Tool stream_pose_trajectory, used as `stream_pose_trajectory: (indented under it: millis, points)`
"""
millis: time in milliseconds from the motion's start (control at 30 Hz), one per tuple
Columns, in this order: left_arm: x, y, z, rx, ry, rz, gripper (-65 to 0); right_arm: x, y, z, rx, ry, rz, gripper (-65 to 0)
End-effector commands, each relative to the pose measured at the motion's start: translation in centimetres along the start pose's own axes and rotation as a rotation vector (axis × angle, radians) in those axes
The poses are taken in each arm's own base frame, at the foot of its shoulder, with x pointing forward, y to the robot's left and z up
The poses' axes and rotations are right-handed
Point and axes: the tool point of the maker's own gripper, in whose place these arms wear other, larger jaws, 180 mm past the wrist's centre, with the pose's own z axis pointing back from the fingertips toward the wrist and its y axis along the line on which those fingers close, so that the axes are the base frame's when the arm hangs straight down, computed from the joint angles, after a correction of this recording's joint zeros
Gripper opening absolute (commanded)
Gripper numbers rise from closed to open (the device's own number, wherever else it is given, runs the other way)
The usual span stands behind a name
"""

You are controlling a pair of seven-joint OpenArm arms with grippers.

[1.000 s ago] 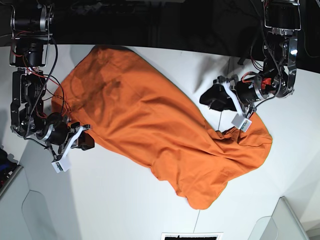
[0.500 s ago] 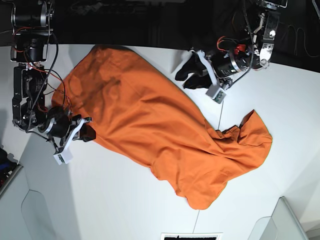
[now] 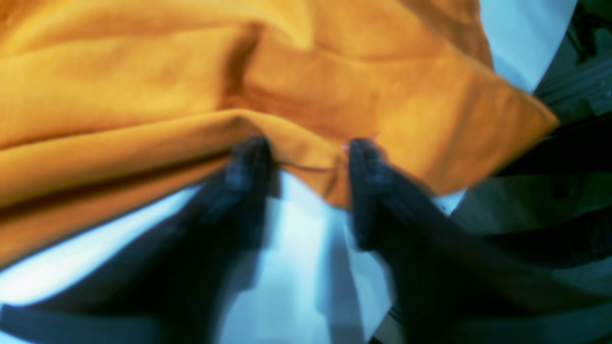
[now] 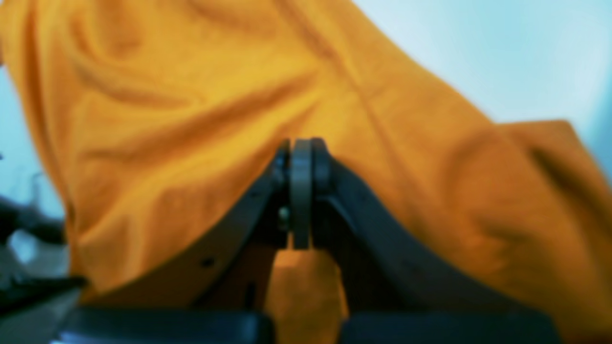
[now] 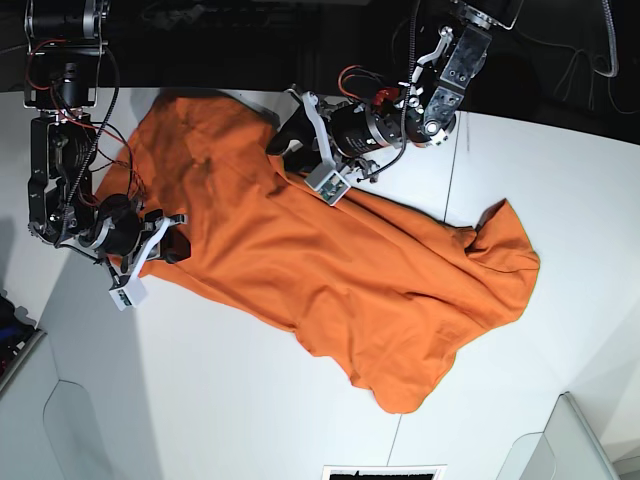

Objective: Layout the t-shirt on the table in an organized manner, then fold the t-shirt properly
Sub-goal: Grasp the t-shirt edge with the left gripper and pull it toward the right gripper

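Observation:
Next, my right gripper releases the bunched-up cloth by the orange t-shirt's outer end [image 5: 137, 246], under my right arm.
The orange t-shirt [image 5: 330, 260] lies crumpled in a long diagonal across the white table [image 5: 230, 400], from far left to near right. My left gripper [image 5: 285, 140] is open at the shirt's far edge. In the left wrist view it [image 3: 306, 153] straddles a raised fold of the shirt [image 3: 143, 95], with one finger on each side. My right gripper [image 5: 175, 248] is at the shirt's left edge. In the right wrist view its jaws [image 4: 301, 157] are closed together with orange cloth [image 4: 191, 110] beneath and around them. The white label is out of view.
A thin dark seam [image 5: 449, 180] crosses the table. Clear plastic pieces sit at the near left corner [image 5: 70, 420] and the near right corner [image 5: 560, 440]. A black-and-white object [image 5: 385, 472] pokes in at the near edge. The table's far edge meets a dark background.
My left arm has swung from the shirt's right corner across to its far upper edge. The right gripper has drifted slightly up with the shirt's left edge.

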Motion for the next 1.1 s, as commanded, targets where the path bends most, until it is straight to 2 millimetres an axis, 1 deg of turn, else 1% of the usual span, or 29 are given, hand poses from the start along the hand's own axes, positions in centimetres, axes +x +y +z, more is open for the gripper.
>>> stream_pose_trajectory:
  millis: [0, 33, 133, 267, 333, 400, 467, 567, 633, 700, 800, 867, 967, 1067]
  points:
    - [0.7, 0.0, -0.1, 0.002, -0.004, -0.011, -56.5, 1.3, -0.5, 0.6, -0.014, -0.037, 0.024, -65.0]
    - [1.0, -0.1, -0.3, -0.001, -0.012, -0.011, -64.5, 0.7, -0.8, 0.5, -0.031, -0.023, 0.03, -65.0]
    - [1.8, 0.0, -0.4, 0.001, -0.024, -0.019, -65.0, -1.9, -2.1, -0.1, -0.077, 0.042, 0.023, -65.0]
    - [1.5, 0.1, 0.0, 0.007, 0.025, -0.04, -65.0, -5.3, -4.6, -0.6, -0.129, 0.11, -0.018, -65.0]
    - [1.7, -0.1, 0.7, 0.003, 0.032, -0.05, -65.0, -6.2, -5.8, -0.5, -0.145, 0.107, -0.042, -65.0]
    - [2.2, -0.1, 2.0, 0.005, 0.004, -0.061, -65.0, -6.7, -6.4, -0.3, -0.155, 0.109, -0.055, -65.0]
    - [2.6, 0.1, 3.8, 0.028, -0.024, -0.066, -65.0, -6.8, -6.6, -0.2, -0.159, 0.112, -0.057, -65.0]
    - [2.5, 0.2, 6.6, 0.065, -0.035, -0.092, -65.0, -6.4, -6.7, -0.1, -0.161, 0.105, -0.055, -65.0]
    - [2.2, -0.3, 8.1, 0.068, -0.033, -0.112, -65.0, -5.8, -6.8, -0.2, -0.163, 0.084, -0.052, -65.0]
    - [1.9, -1.4, 9.1, 0.046, -0.033, -0.126, -65.0, -5.2, -6.8, -0.2, -0.164, 0.05, -0.049, -65.0]
    - [2.1, -3.4, 9.9, -0.016, -0.056, -0.127, -65.0, -4.3, -6.8, -0.2, -0.164, 0.001, -0.045, -65.0]
    - [2.6, -4.4, 10.2, -0.054, -0.07, -0.127, -65.0, -3.7, -6.8, -0.2, -0.162, -0.018, -0.044, -65.0]
    - [3.8, -5.2, 10.5, -0.081, -0.111, -0.127, -65.0, -3.1, -6.7, -0.3, -0.154, -0.035, -0.051, -65.0]
    - [5.3, -5.2, 10.5, -0.081, -0.15, -0.141, -65.0, -2.9, -6.5, -0.3, -0.144, -0.044, -0.061, -65.0]
